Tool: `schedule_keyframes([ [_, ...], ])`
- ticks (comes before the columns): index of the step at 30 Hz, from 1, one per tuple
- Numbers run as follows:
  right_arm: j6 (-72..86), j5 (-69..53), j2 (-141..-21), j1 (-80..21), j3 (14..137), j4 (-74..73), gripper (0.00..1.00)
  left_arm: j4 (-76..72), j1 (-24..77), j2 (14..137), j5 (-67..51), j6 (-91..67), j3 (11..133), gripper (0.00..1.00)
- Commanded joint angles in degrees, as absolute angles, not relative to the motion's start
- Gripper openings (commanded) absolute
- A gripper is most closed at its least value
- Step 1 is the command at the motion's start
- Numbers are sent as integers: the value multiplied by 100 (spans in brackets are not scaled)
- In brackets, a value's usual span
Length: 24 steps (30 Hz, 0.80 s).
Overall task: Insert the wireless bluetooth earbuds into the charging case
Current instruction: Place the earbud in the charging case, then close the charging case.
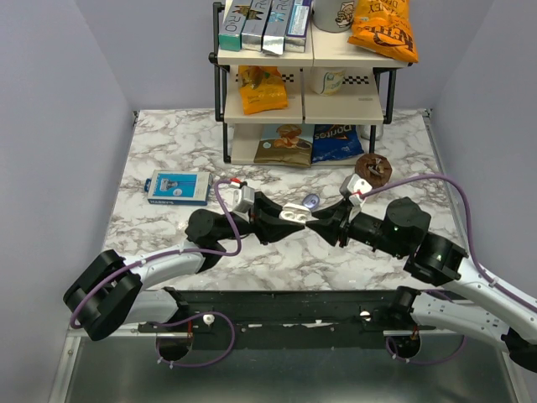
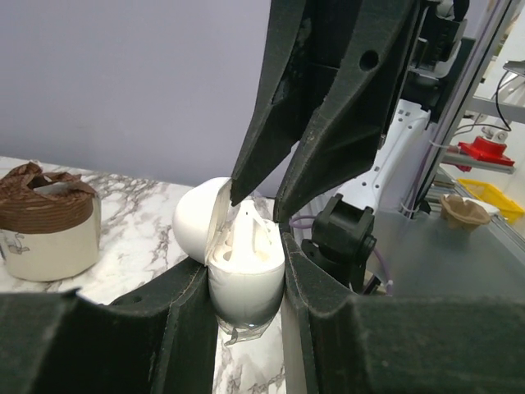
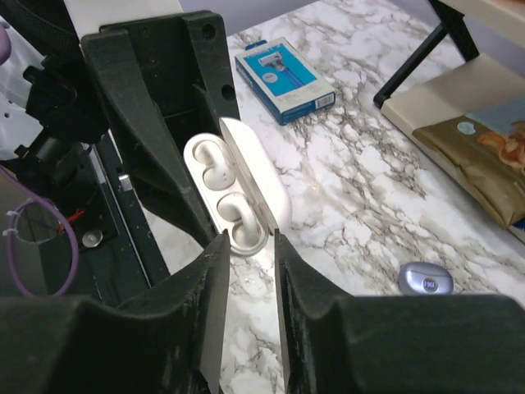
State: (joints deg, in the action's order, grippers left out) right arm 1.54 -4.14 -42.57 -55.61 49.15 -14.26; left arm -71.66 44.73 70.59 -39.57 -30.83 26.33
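Note:
My left gripper is going to put the white clamshell case on the marble [image 1: 276, 209] beside the lavender-blue charging case, toward the razor box.
My left gripper [image 2: 246, 275] is shut on the body of a white clamshell case [image 2: 246, 287], whose lid [image 2: 197, 220] hangs open to the left. The right wrist view shows its two wells [image 3: 215, 176]. A white earbud [image 3: 244, 223] sits in the near well. My right gripper [image 3: 250, 242] reaches in from the right, its fingertips opening around that earbud. The two grippers meet at the table's middle [image 1: 304, 215]. A small lavender-blue charging case [image 1: 311, 201] lies shut on the marble behind them and also shows in the right wrist view [image 3: 426, 281]. No purple earbuds show.
A blue razor box [image 1: 177, 187] lies at the left of the marble table [image 1: 168, 143]. A brown-topped cup [image 1: 372, 170] stands at the right. A three-tier shelf [image 1: 302, 101] of snack bags and boxes stands at the back. Side walls close in the table.

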Motion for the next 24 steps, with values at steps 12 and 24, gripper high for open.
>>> schedule_keyframes([
  [12, 448, 710, -3410, -5616, 4965, -1450, 51, -7831, 4500, 6978, -3937, -2997, 2566, 0],
  [24, 923, 1485, -4974, -5607, 5914, -2276, 53, -6382, 4992, 6689, -4263, -2127, 2751, 0],
])
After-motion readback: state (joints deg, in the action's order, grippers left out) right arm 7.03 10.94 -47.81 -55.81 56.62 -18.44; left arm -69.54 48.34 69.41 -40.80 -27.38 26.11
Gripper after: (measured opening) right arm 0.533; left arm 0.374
